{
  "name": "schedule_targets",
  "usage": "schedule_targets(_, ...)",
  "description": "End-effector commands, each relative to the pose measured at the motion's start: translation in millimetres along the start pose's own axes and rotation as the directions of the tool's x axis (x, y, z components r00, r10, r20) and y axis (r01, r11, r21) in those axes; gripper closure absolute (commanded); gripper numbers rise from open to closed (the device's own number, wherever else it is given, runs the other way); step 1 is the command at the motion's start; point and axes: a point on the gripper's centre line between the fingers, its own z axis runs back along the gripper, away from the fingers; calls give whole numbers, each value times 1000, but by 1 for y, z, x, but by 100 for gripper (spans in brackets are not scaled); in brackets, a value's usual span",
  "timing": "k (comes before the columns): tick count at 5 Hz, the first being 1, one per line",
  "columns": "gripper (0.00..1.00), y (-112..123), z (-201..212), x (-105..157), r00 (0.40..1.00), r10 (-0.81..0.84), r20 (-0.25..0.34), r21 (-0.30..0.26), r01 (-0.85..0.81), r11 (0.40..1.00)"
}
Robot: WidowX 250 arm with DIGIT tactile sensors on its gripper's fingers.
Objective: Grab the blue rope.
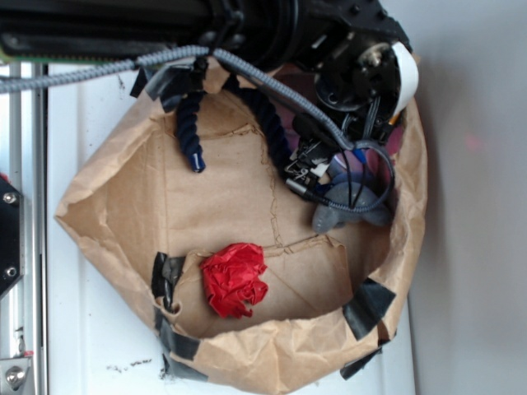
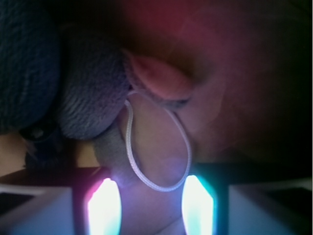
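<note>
Next, my gripper lifts clear and closes on the rope's twisted leg (image 1: 269, 132), since its fingers are around the bunny's white loop, beside the blue rope.
The blue rope (image 1: 191, 123) is thick, dark navy and twisted. It lies bent like a hook inside the far part of a brown paper bag (image 1: 115, 197), one bright blue end at the left and its other leg running down toward the gripper. My gripper (image 1: 313, 179) is low in the bag's right part, at the rope's right leg and just above a grey plush bunny (image 1: 350, 216). In the wrist view the gripper (image 2: 150, 205) is open. Between its glowing fingertips (image 2: 103, 205) lie the bunny's thin white loop (image 2: 161, 186) and grey plush (image 2: 90, 93). The dark blue-grey mass (image 2: 22, 63) at the left is the bunny.
A crumpled red paper ball (image 1: 235, 280) lies in the bag's near part. Black tape patches (image 1: 366, 306) hold the bag's rim. The robot's grey braided cable (image 1: 82, 72) crosses the top. A white surface surrounds the bag, with a metal rail (image 1: 16, 247) at the left.
</note>
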Motion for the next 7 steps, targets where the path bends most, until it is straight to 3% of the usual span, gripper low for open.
schedule_targets(1,0,2,38,-14,998,7,69,-28,-5,1000)
schedule_targets(3,0,-9,66,-21,990,-7,140,-41,13,999)
schedule_targets(4,0,-25,72,-23,991,-40,130,-57,48,997)
schedule_targets(5,0,-37,52,-26,993,-64,100,-7,65,998)
schedule_targets(7,0,-34,13,-15,998,-51,33,20,50,999)
